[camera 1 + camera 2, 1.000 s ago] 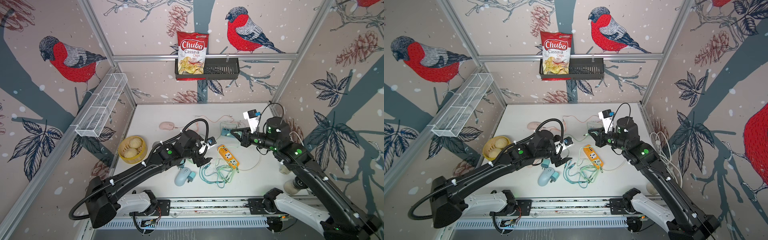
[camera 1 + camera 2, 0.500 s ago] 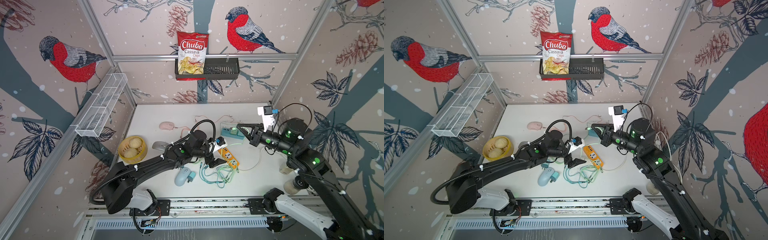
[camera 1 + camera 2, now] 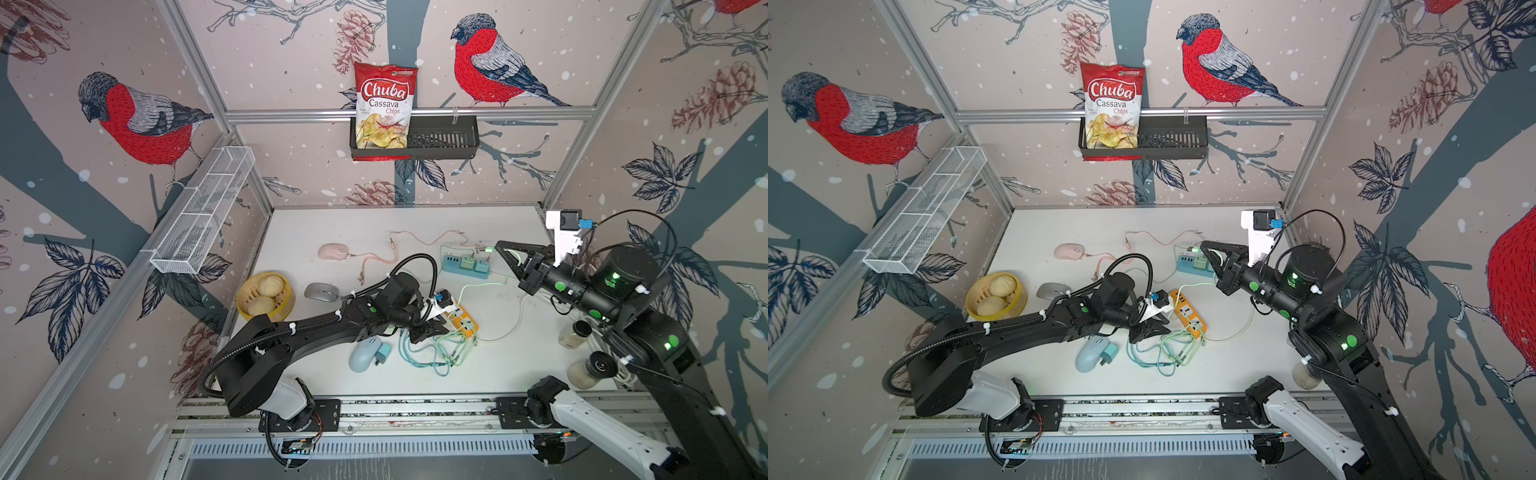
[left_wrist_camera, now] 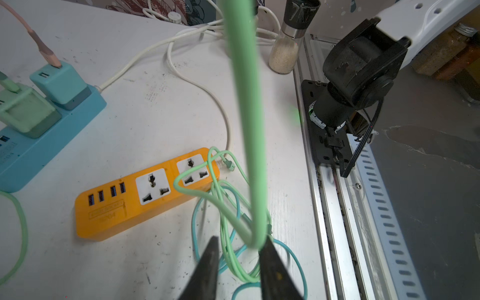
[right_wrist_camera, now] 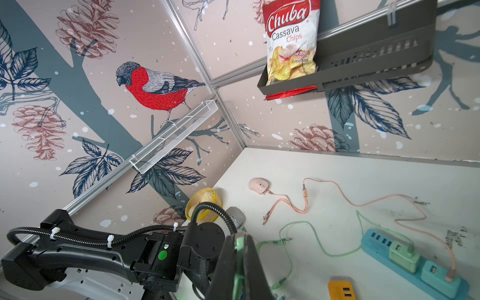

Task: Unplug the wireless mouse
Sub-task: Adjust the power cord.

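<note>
The green cable's loops lie among the teal cable. My left gripper will grab the green cable at its bend (image 4: 256, 231) and lift it clear.
Three mice lie on the table: a grey mouse (image 3: 320, 291) beside my left arm, a pink mouse (image 3: 332, 251) with a pink cable in it, and a pale blue mouse (image 3: 363, 353). I cannot tell which is the wireless mouse. My right gripper (image 3: 496, 246) hangs above the blue power strip (image 3: 465, 266), shut on the plug end of a green cable (image 3: 478, 286). That cable runs in a slack bend down to my left gripper (image 4: 240, 239), low over the cable pile by the orange power strip (image 4: 130, 205). Its jaws stand apart, and the green cable (image 4: 244, 104) bends against one finger.
A bamboo steamer (image 3: 249, 307) with buns sits at the left edge. A grinder (image 3: 586, 370) and a jar (image 3: 573, 332) stand at the right front. Chargers fill the blue strip (image 5: 376, 246). Teal and green cable loops (image 3: 432, 353) lie tangled in front of the orange strip.
My right gripper has risen and drawn back to the right with the green plug end, the cable still slack. My left arm has reached right to the cable pile by the orange strip.
</note>
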Controlling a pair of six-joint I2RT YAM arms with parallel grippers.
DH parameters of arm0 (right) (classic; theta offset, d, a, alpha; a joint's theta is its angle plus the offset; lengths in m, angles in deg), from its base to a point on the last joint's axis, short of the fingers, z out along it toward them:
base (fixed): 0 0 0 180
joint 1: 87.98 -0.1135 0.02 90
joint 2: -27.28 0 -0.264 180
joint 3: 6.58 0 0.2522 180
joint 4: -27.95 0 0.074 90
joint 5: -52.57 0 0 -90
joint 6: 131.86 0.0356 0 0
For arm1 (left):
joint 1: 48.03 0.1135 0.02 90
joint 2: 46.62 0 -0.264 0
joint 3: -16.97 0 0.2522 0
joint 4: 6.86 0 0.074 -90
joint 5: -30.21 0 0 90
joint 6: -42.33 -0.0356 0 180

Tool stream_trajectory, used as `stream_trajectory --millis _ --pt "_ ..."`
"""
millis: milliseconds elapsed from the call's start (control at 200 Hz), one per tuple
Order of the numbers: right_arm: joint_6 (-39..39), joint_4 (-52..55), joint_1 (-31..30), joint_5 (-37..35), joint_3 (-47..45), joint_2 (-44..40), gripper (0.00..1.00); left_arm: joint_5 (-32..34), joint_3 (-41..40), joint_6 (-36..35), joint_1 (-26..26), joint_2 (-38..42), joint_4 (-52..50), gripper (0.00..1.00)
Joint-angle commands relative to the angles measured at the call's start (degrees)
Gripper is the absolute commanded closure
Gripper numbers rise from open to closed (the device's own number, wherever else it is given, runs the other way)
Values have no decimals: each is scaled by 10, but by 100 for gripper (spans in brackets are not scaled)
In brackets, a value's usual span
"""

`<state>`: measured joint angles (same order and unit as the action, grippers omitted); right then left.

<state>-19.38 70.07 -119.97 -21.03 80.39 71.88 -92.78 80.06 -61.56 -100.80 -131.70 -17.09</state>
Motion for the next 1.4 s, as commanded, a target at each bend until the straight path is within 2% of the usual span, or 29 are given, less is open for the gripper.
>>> stream_trajectory --millis 0,45,105,135,185,240,290,330,360,405,410,515,590,676,696,751,801,856,911,956,1061,1181,1291,1396 --pt "-10 14 -1 -25 -1 0 100 -12 3 9 0 1 49 100" --pt "-8 12 -1 -23 -7 -2 100 -2 6 15 -1 3 63 99" --pt "-4 10 -1 -20 -13 -4 100 18 15 19 -1 5 69 64" --pt "-2 10 -1 -19 -16 -4 100 27 18 19 -1 7 72 53" --pt "1 8 -1 -17 -19 -6 100 29 18 19 -1 10 85 49" --pt "2 7 -1 -16 -22 -7 100 23 17 19 -1 11 98 48" --pt "3 8 -1 -15 -22 -7 100 24 19 24 -1 8 106 49" --pt "3 9 -1 -15 -22 -8 100 25 19 27 -2 6 112 54" --pt "2 10 -1 -16 -23 -8 100 23 19 27 -2 5 114 67" --pt "1 11 -1 -18 -21 -9 100 20 21 24 -2 1 112 100" --pt "1 12 -1 -17 -22 -9 100 20 22 23 -2 0 111 100" --pt "-7 24 0 -31 -13 -10 100 9 32 6 -2 -4 74 100" --pt "-23 46 -1 -64 -5 -9 100 31 37 -8 -2 9 40 100" --pt "-37 103 -1 -168 4 5 99 94 64 -43 -2 41 -34 100" --pt "-38 116 -1 -193 2 10 92 109 74 -51 -2 51 -52 100" --pt "-41 135 -1 -238 -10 18 59 148 123 -69 -2 74 -97 100" --pt "-41 131 -1 -247 -30 14 47 175 178 -84 -2 89 -132 100" --pt "-43 115 -2 -234 -52 3 43 195 251 -95 -2 94 -166 100" --pt "-57 92 -2 -186 -65 -10 52 219 329 -101 -2 89 -199 100" --pt "-64 81 -3 -159 -69 -16 54 238 392 -106 -3 79 -229 100" --pt "-88 71 -6 -84 -71 -16 48 263 499 -114 -5 56 -281 100" --pt "-96 27 -24 1 -88 -20 32 245 522 -120 -5 64 -270 100" --pt "-107 6 -60 -21 -71 -6 26 238 532 -115 -6 72 -261 100" --pt "-127 0 -100 -31 -45 40 26 235 533 -115 -6 86 -248 100"
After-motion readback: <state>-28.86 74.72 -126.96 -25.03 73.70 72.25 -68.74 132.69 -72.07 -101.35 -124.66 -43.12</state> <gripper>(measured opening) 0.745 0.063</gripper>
